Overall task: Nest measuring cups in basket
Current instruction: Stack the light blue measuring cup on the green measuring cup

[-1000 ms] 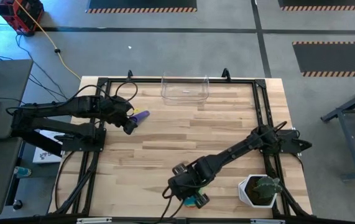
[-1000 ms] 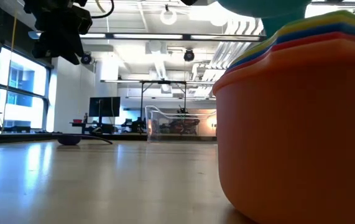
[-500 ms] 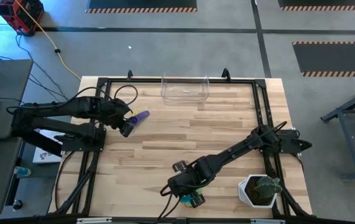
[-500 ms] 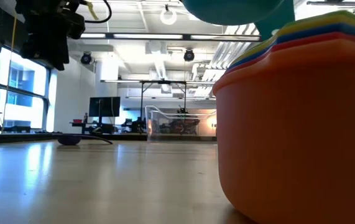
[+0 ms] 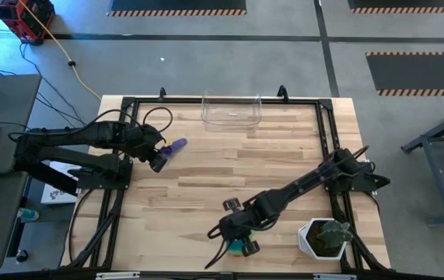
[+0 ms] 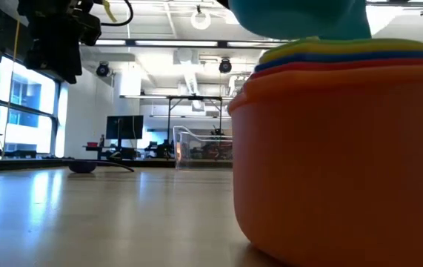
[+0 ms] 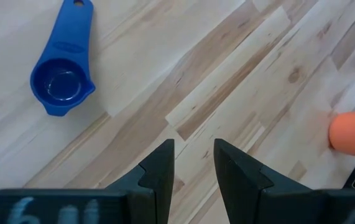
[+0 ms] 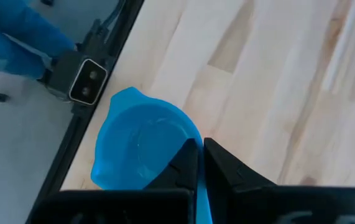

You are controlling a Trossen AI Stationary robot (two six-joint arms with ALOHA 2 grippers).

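Note:
My right gripper needs to release the light blue cup inside the nested stack with the orange outer cup (image 5: 239, 243) (image 8: 151, 148). Its bowl now meets the stack's top.
A blue measuring cup (image 7: 62, 68) lies on its bowl and handle on the wood at the table's left (image 5: 176, 145). My left gripper (image 7: 194, 168) hovers open just left of it (image 5: 158, 160). A nested stack with an orange cup outermost (image 6: 344, 148) stands at the near edge, and also shows in the left wrist view (image 7: 351, 127). My right gripper (image 8: 199, 158) is above it (image 5: 233, 232), shut on a light blue cup (image 8: 143, 149). That cup's bowl meets the stack's top (image 6: 300, 15). The clear basket (image 5: 231, 110) stands at the far edge. My right gripper pinches the light blue cup's rim between its two fingers, coming from above at a slant, with one finger inside the bowl and one outside. The bowl (image 8: 143, 149) sits open side up, about level, over the top of the stack (image 6: 322, 48). Whether it rests in the stack, I cannot tell.
A white pot with a green plant (image 5: 324, 238) stands at the near right corner, close to my right arm. The low camera (image 8: 85, 79) sits at the near edge beside the stack. Bare wood lies between the stack and the basket.
My right gripper has shifted a little toward the table's right with the light blue cup, bringing it over the stack. The stack, tilted before, now stands level and has slid a little. My left gripper has drawn slightly toward the table's left edge, staying open.

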